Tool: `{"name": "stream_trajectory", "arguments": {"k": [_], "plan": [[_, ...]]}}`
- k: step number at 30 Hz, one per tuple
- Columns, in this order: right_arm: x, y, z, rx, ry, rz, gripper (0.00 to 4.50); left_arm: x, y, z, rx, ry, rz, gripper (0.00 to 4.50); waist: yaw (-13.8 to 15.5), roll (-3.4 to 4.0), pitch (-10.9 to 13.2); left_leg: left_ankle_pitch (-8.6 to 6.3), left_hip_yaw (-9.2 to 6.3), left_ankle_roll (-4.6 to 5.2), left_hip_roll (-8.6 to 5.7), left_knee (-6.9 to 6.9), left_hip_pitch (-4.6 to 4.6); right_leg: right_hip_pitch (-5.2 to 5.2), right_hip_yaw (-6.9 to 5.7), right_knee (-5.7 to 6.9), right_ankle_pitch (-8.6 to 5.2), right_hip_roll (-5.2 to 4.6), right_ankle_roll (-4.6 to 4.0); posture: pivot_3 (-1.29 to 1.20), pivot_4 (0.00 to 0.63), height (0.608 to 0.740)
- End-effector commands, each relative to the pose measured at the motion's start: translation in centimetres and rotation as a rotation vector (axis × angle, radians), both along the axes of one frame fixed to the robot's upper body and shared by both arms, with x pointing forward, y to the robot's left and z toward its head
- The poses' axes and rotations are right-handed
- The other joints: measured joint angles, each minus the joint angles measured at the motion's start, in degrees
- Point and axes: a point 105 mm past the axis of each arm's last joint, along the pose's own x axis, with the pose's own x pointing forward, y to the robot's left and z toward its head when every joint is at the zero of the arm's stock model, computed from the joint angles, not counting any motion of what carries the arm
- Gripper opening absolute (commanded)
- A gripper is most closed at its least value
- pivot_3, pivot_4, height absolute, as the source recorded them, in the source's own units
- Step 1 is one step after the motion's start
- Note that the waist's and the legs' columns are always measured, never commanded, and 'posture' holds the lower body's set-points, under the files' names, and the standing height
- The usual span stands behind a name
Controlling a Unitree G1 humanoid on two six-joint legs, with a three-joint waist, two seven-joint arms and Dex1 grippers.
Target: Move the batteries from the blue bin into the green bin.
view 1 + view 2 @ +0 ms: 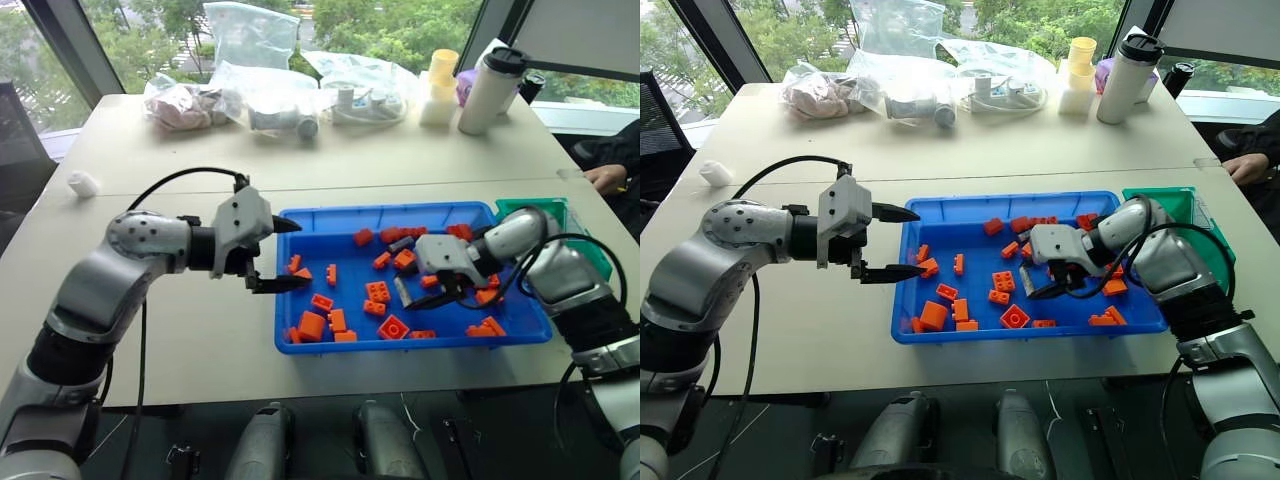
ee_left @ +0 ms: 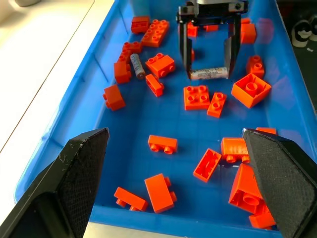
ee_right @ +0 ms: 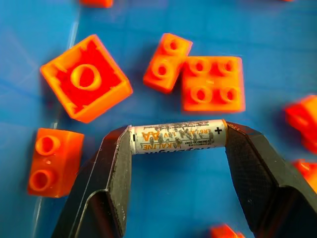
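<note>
Next, I will release the battery with my right gripper from above the green bin (image 1: 542, 252), near its side beside the blue bin, so that it drops in.
The blue bin (image 1: 283, 318) lies on the table in front of me, strewn with orange toy bricks (image 1: 378, 292). My right gripper (image 1: 424, 294) hangs low over the bin's middle, shut on one battery (image 3: 178, 136), pinched end to end between the two fingers (image 3: 247, 163) and held just above the bin floor. A second battery (image 2: 137, 66) lies among bricks toward the bin's far side. My left gripper (image 1: 301, 255) hovers open over the bin's left rim, nothing in it. The green bin (image 1: 548, 208) stands against the blue bin's far right corner, partly hidden behind my right arm.
Clear plastic bags (image 1: 270, 95) of parts, a white bottle (image 1: 492, 88) and yellow cups (image 1: 441, 78) line the table's far side. A small white scrap (image 1: 83, 183) lies at the left. A person's hand (image 1: 606, 178) rests at the right edge.
</note>
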Motion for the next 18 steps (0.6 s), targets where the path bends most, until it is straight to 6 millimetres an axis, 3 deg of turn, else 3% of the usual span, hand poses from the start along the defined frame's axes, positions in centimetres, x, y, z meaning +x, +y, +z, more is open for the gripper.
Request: {"name": "stream_trajectory", "arguments": {"k": [1, 4, 6, 10, 14, 18], "plan": [[1.4, -3.8, 6.9, 0.151, -0.204, -0.269, 2.19, 0.5, -0.9, 1.6, -0.072, -0.049, -0.022, 4.50, 0.4, 0.00, 0.0, 0.00, 0.00, 0.00, -0.01, 0.00, 0.00, 0.00, 0.00, 0.00, 0.00, -0.02, 0.00, 0.00, 0.150, 0.740], [1.6, -7.1, 8.6, 0.191, -0.286, -0.449, 2.19, 1.0, -1.5, 1.7, -0.084, -0.057, -0.038, 4.50, 0.6, -0.01, 0.0, 0.00, 0.00, 0.00, 0.02, -0.04, 0.02, 0.00, -0.01, -0.01, 0.00, 0.01, 0.00, 0.00, 0.150, 0.740], [1.7, -10.5, 8.7, 0.154, -0.353, -0.600, 2.19, 1.3, -2.1, 1.9, -0.106, -0.060, -0.052, 4.50, 0.5, -0.01, 0.0, 0.00, 0.02, 0.00, 0.03, -0.06, 0.02, 0.00, 0.00, -0.02, 0.00, 0.03, 0.00, 0.00, 0.150, 0.740], [1.1, -14.4, 7.5, 0.146, -0.391, -0.777, 2.19, 1.8, -2.8, 1.9, -0.116, -0.070, -0.071, 4.50, 0.6, -0.01, 0.0, 0.00, 0.10, 0.01, 0.01, -0.05, 0.02, 0.00, 0.04, 0.00, 0.00, 0.02, 0.00, 0.00, 0.150, 0.740], [0.9, -17.2, 6.6, 0.127, -0.445, -0.920, 2.19, 1.9, -3.2, 1.6, -0.110, -0.075, -0.086, 4.50, 0.1, 0.00, 0.0, 0.00, 0.14, 0.01, 0.02, -0.05, 0.05, -0.01, 0.09, 0.05, 0.00, 0.06, 0.00, 0.00, 0.150, 0.740], [0.7, -18.5, 6.2, 0.129, -0.460, -0.974, 2.19, 1.9, -3.1, 1.4, -0.110, -0.073, -0.081, 4.50, -0.7, 0.01, 0.0, 0.00, 0.13, 0.01, 0.03, -0.05, 0.07, -0.01, 0.09, 0.09, 0.00, 0.08, 0.00, 0.00, 0.150, 0.740]]}}
